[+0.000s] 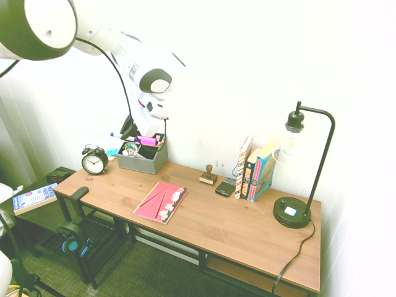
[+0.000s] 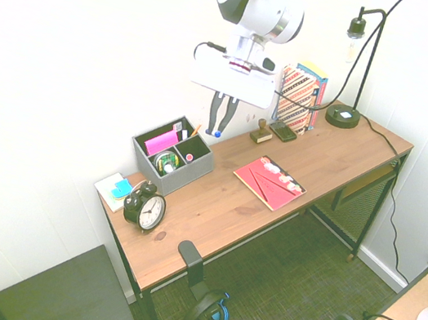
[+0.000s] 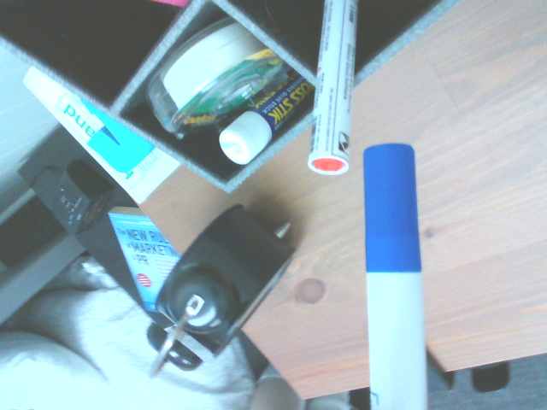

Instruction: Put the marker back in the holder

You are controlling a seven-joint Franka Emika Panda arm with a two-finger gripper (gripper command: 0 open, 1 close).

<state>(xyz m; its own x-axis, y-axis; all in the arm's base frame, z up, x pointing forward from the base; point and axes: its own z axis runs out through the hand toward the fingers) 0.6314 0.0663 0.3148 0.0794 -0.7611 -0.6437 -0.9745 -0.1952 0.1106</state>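
Next, I let go of the marker in the grey holder's compartment (image 2: 194, 156) (image 3: 372, 38), next to the red-ended marker.
My gripper (image 1: 131, 131) (image 2: 218, 126) is shut on the marker (image 1: 120, 135), a white barrel with a blue cap (image 3: 391, 205), held level in the air. It hangs just above the grey holder (image 1: 142, 163) (image 2: 189, 167) at the desk's back. In the wrist view the blue cap lies over bare wood just outside the holder's wall (image 3: 162, 55). The holder's compartments contain a pink stick (image 1: 147, 141), a roll of tape (image 3: 214, 81), a glue stick (image 3: 256, 132) and a red-ended marker (image 3: 333, 85).
A black alarm clock (image 1: 94, 161) (image 2: 144, 207) stands beside the holder near the desk's end. A red notebook (image 1: 161, 202) lies mid-desk. A wooden stamp (image 1: 208, 176), a phone (image 1: 224, 187), upright books (image 1: 257, 170) and a black lamp (image 1: 294, 210) line the back.
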